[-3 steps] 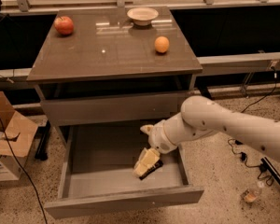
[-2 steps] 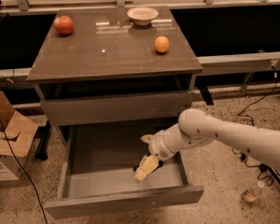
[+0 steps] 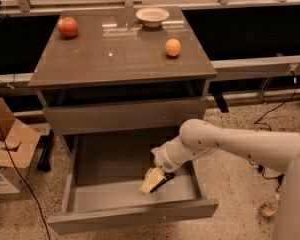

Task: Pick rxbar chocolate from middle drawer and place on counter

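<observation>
I will close my gripper on the rxbar chocolate, the small dark bar (image 3: 162,180) that is lying on the bottom of the middle drawer.
The middle drawer (image 3: 105,171) is pulled wide open below the counter (image 3: 115,54), showing its pale grey floor. My gripper (image 3: 152,181) reaches down into the drawer at the right of the middle, low over the floor, on a white arm coming in from the right. A small dark flat sliver (image 3: 164,178) lies right against the gripper's tip. It may be the rxbar chocolate, but most of it is hidden by the gripper.
On the counter sit a red apple (image 3: 68,27) at the back left, a white bowl (image 3: 152,16) at the back, and an orange (image 3: 173,47) at the right. A cardboard box (image 3: 7,156) and cables lie on the floor at the left.
The arm has sunk lower, and the gripper has moved slightly down and toward the drawer's front, closer to the floor.
</observation>
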You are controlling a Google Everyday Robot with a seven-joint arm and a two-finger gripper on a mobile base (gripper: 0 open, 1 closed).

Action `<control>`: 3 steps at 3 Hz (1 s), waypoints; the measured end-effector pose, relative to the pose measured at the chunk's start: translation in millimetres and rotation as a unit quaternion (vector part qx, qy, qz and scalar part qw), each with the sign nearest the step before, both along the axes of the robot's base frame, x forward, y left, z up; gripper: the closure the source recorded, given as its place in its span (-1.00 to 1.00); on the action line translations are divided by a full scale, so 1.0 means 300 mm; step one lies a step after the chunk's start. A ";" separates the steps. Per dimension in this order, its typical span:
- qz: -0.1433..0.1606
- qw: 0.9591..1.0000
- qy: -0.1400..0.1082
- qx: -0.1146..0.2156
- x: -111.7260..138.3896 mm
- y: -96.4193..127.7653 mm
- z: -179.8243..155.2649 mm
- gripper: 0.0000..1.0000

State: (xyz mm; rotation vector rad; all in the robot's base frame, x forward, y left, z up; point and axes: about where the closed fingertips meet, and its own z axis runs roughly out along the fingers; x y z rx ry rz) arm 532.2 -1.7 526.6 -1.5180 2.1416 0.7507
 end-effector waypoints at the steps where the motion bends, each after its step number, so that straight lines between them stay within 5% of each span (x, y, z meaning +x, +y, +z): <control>1: -0.045 0.998 -0.004 -0.047 0.080 -0.069 -0.134 -1.00; 3: -0.131 0.986 -0.002 -0.103 0.184 -0.250 -0.430 -1.00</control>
